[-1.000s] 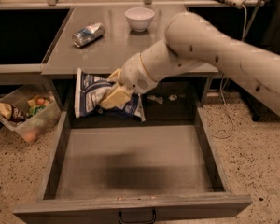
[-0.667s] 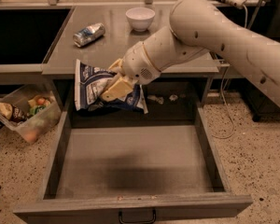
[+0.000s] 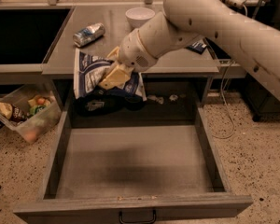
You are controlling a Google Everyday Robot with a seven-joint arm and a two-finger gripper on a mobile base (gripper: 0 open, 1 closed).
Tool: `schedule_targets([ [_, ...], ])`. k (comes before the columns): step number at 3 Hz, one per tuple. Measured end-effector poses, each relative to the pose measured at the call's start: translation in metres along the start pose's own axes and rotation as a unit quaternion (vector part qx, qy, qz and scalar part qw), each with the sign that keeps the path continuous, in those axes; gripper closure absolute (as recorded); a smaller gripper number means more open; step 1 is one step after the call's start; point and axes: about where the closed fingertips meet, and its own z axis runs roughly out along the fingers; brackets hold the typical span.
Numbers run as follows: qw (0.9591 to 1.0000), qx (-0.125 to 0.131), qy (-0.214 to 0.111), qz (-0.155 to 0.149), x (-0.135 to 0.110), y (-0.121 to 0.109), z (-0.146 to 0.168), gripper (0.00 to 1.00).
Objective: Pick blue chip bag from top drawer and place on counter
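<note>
The robot's gripper needs to release the blue chip bag on the counter (image 3: 134,50) in front of the white bowl.
My gripper (image 3: 113,73) is shut on the blue chip bag (image 3: 91,74), a crumpled dark-blue and white foil bag. It hangs in the air at the counter's (image 3: 177,59) front left edge, above the back of the open top drawer (image 3: 130,157). The drawer is pulled out wide with its dark handle (image 3: 136,217) at the front. My pale arm (image 3: 214,22) reaches in from the upper right.
On the counter lie a crushed silver-blue can (image 3: 89,34), a white bowl (image 3: 140,17) and a small dark-blue wrapper (image 3: 197,45). A clear bin with snacks (image 3: 25,113) sits on the floor at left. A dark recessed panel (image 3: 23,31) is at left. A cable (image 3: 228,101) hangs at right.
The gripper has lifted the chip bag higher, from the drawer's back up to the counter's front edge, and the arm has risen with it.
</note>
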Motion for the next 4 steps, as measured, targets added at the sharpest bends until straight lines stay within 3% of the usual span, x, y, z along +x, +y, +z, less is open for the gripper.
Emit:
schedule_targets([
  [1,0.9954,0.086,0.027,-0.033,-0.027,-0.064,-0.025,1.00],
  [2,0.9841,0.167,0.027,-0.052,-0.047,-0.127,-0.044,1.00],
  [3,0.9750,0.219,0.003,-0.039,-0.038,-0.167,-0.046,1.00],
  [4,0.9671,0.253,-0.025,0.002,-0.005,-0.187,-0.052,1.00],
])
